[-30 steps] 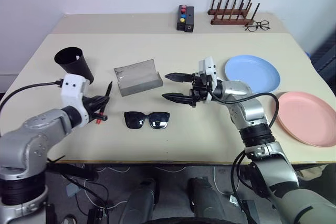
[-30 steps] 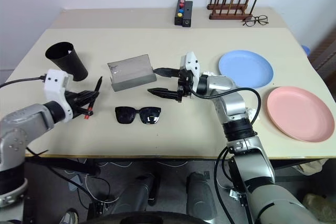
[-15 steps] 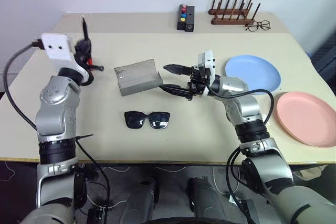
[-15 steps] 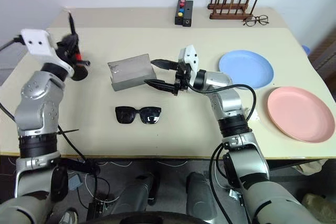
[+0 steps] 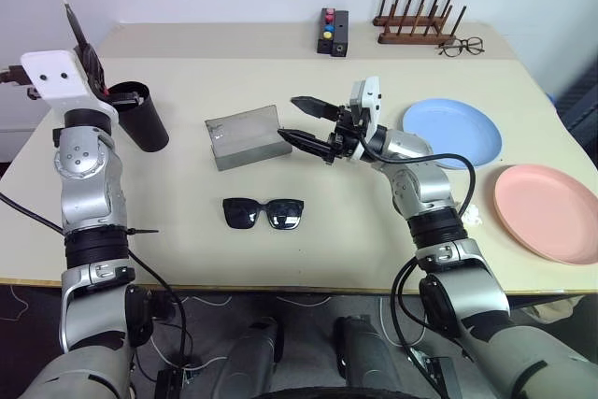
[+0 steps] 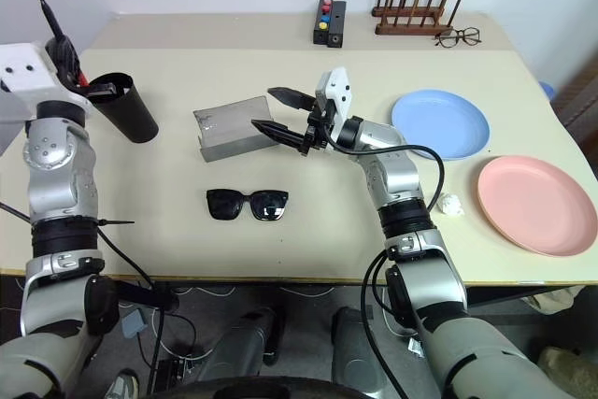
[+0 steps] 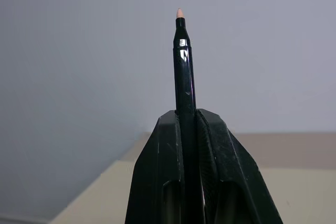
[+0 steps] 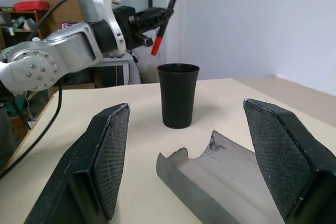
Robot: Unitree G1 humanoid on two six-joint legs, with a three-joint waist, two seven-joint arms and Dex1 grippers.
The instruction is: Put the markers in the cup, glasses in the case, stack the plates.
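Next, I let go of the black marker with my left gripper inside the opening of the black cup (image 5: 136,101), with its tip up.
My left gripper (image 5: 91,70) is shut on a black marker (image 7: 182,66) that stands nearly upright, tip up. Its red lower end hangs close by the left rim of the black cup (image 5: 140,114), which also shows in the right wrist view (image 8: 178,95). The grey case (image 5: 245,137) lies open in the middle of the table. My right gripper (image 5: 292,119) hovers open just right of it, pointing at it, with nothing between its fingers. The black sunglasses (image 5: 263,213) lie in front of the case. The blue plate (image 5: 450,133) and the pink plate (image 5: 547,210) lie apart at the right.
At the table's back stand a wooden rack (image 5: 418,21), thin-rimmed spectacles (image 5: 458,46) and a black box with coloured buttons (image 5: 330,32). A small white crumpled scrap (image 6: 450,204) lies between my right arm and the pink plate.
My left arm has lifted the marker off the table's front left and swung it up beside the cup, turning it upright. My right gripper has edged slightly toward the case.
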